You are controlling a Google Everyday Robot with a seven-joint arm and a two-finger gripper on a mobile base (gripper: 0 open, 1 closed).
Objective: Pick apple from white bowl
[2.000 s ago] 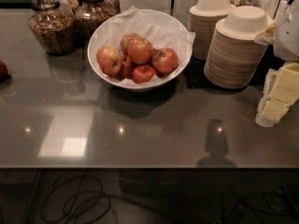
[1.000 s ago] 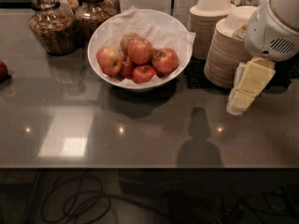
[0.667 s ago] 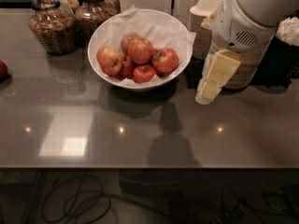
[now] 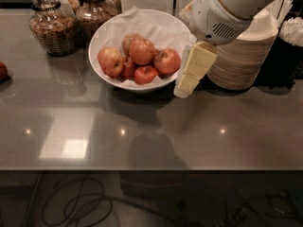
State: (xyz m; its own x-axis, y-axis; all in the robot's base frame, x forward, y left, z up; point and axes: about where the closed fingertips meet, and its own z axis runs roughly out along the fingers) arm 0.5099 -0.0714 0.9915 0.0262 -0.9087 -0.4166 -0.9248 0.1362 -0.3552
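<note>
My gripper needs to next close on the sides of the large red-orange apple (image 4: 144,52) on top of the middle of the pile in the white bowl.
The white bowl (image 4: 96,38), lined with crumpled white paper, stands at the back middle of the grey counter and holds several apples. The apple (image 4: 142,51), large and evenly red-orange, lies on top in the middle of the pile. A duller apple (image 4: 128,39) lies behind it, and a red apple with a yellow patch (image 4: 111,61) lies to its left. My gripper (image 4: 183,90), cream-coloured under the big white wrist (image 4: 222,13), hangs just outside the bowl's right rim, high above the counter. It holds nothing that I can see.
Two glass jars (image 4: 49,25) (image 4: 97,8) stand behind and left of the bowl. A tall stack of tan disposable bowls (image 4: 244,56) stands right behind my wrist. A red object (image 4: 2,71) lies at the left edge. The counter's front edge (image 4: 151,168) runs across, with cables below.
My arm has swept in from the far right edge to the left, past the stacked tan bowls, and now hangs beside the white bowl's right rim. The apples have not moved.
</note>
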